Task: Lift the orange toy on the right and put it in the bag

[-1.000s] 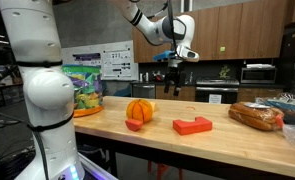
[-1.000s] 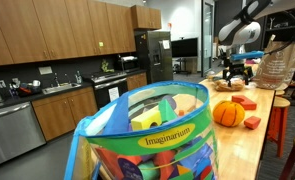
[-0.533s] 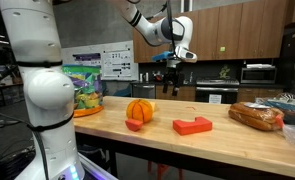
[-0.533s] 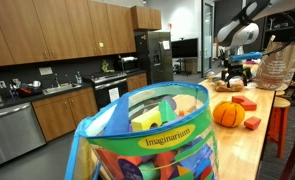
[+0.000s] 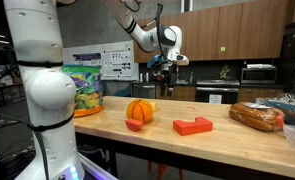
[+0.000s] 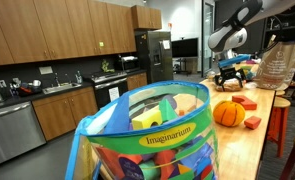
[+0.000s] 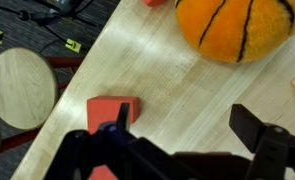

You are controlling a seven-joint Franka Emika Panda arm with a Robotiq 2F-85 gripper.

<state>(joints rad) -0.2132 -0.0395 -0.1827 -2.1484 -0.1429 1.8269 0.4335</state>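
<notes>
The fingers of my gripper need to close across the narrow middle of the orange toy (image 5: pixel 194 126), next to its curved cutout and between the toy's two wider ends.
The orange toy (image 5: pixel 192 125) lies flat on the wooden table, apart from everything else; it also shows in an exterior view (image 6: pixel 244 102) and in the wrist view (image 7: pixel 112 108), partly behind one finger. The bag (image 5: pixel 83 87) stands at the table's far end, and in an exterior view it fills the foreground (image 6: pixel 147 135), open at the top with several toys inside. My gripper (image 5: pixel 160 72) hangs high above the table, open and empty. In the wrist view its fingers (image 7: pixel 187 125) frame bare wood beside the toy.
A round ribbed orange pumpkin toy (image 5: pixel 139 110) sits between bag and orange toy, with a small red piece (image 5: pixel 135 125) in front of it. A brown bread loaf (image 5: pixel 257 116) lies at the other end. A round wooden stool (image 7: pixel 22 85) stands beside the table edge.
The arm has swung sideways toward the pumpkin and bag side, still high above the table. The gripper stays open. The toys have not moved.
</notes>
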